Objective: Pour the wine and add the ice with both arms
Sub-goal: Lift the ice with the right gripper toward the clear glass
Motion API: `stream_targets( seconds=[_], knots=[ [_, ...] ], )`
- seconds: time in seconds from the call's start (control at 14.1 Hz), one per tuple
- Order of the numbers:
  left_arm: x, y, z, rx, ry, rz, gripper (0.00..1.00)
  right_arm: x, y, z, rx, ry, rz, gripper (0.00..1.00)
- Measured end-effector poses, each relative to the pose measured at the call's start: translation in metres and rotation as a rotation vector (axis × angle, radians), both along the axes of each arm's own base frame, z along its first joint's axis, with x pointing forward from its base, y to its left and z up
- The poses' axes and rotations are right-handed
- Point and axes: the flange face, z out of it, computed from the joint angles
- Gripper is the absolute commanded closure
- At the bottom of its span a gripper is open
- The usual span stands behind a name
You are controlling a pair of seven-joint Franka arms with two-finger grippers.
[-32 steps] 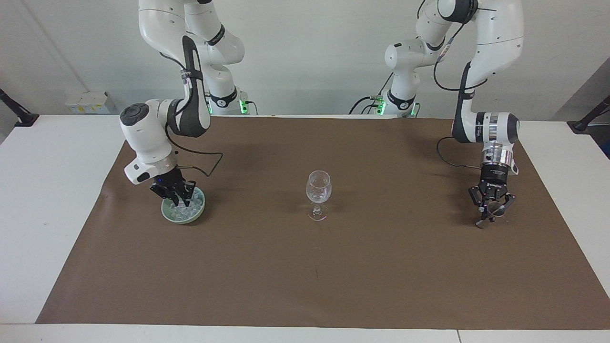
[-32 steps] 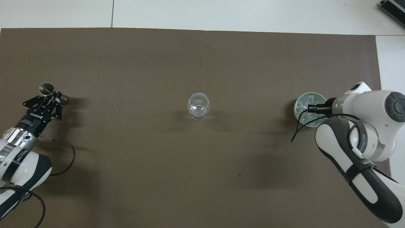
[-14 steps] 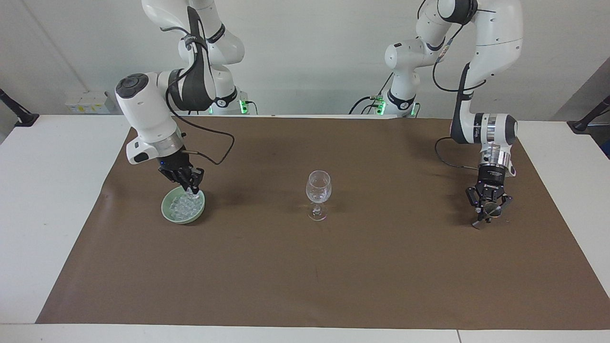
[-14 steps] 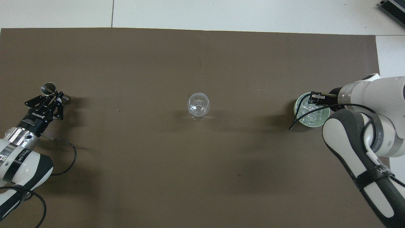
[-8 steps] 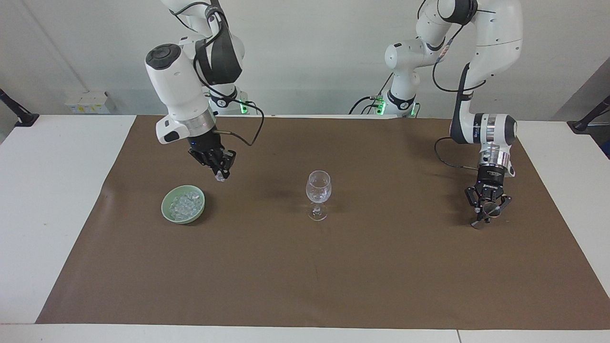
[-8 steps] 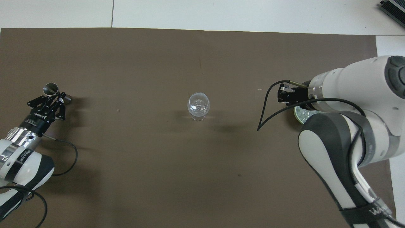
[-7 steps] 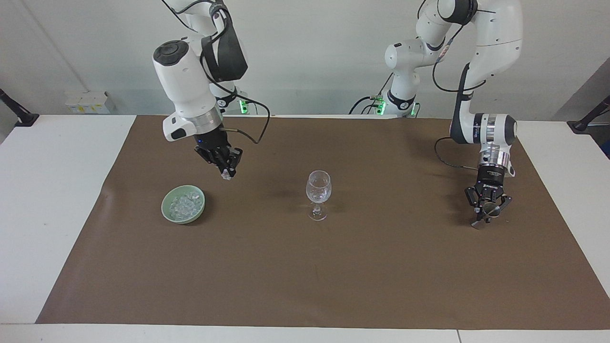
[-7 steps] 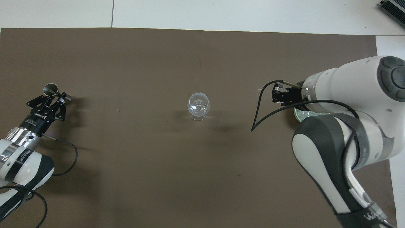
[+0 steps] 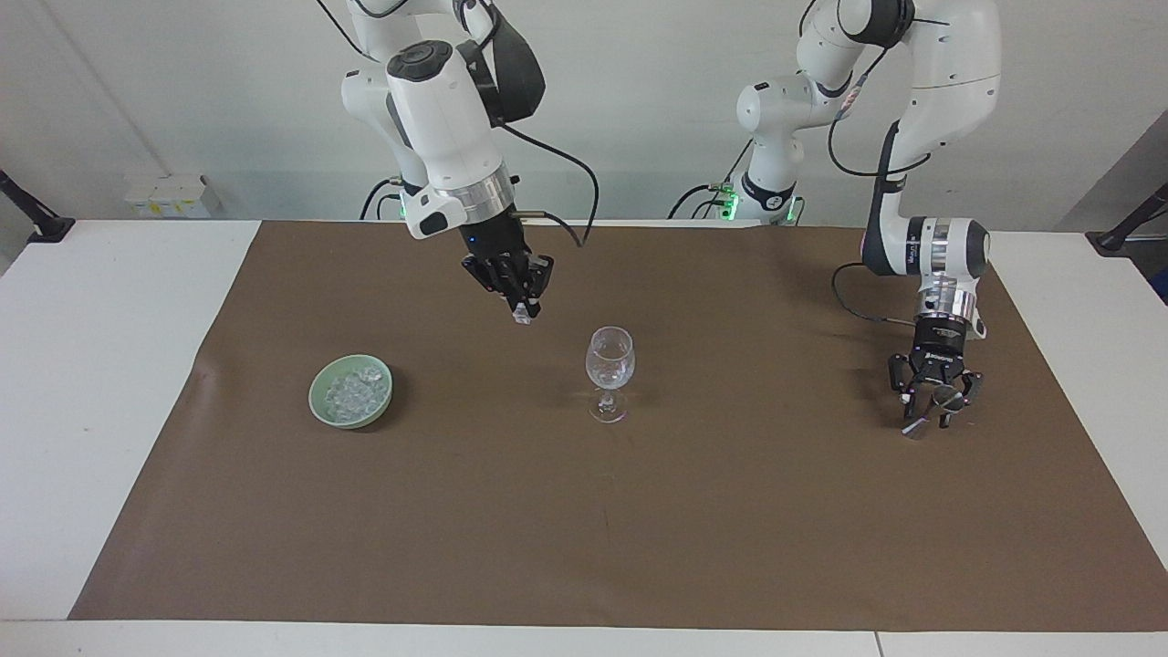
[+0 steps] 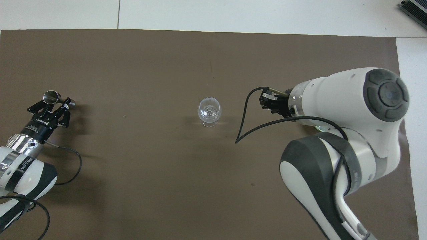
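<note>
Next, I release the ice chunk with my right gripper inside the clear wine glass [image 10: 209, 112] on the brown mat. The chunk is up over the mat, near the glass.
An empty clear wine glass [image 9: 610, 370] stands mid-mat; it also shows in the overhead view [image 10: 209, 111]. My right gripper [image 9: 523, 310] is up in the air, shut on one small clear ice chunk [image 9: 522, 317]. It is over the mat between the green bowl of ice [image 9: 351, 392] and the glass, close to the glass. In the overhead view the right gripper [image 10: 268, 101] is beside the glass. My left gripper [image 9: 931, 406] is down at the mat toward the left arm's end, its fingers open around a small metal cup [image 10: 51, 96].
A brown mat [image 9: 584, 547] covers the white table [image 9: 91, 365]. In the overhead view the right arm hides nearly all of the bowl; only a sliver of the bowl's rim [image 10: 320, 127] shows. A black cable [image 10: 245, 123] hangs from the right wrist near the glass.
The right gripper took an ice chunk from the bowl, rose and carried it toward the glass. The left gripper's fingers opened around the metal cup, which shifted slightly.
</note>
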Motion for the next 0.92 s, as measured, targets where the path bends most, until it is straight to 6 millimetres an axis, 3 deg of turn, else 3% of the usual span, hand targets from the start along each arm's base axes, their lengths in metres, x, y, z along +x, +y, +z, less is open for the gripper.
stream_targets(
  seconds=[0.36,0.92],
  knots=[
    [0.000,0.000,0.000,0.000,0.000,0.001,0.00,0.007,0.047,-0.011,0.123,-0.088,-0.065,1.00],
    [0.001,0.003,0.003,-0.001,-0.009,0.004,0.00,0.005,0.078,-0.027,0.167,-0.078,-0.045,1.00]
  ],
)
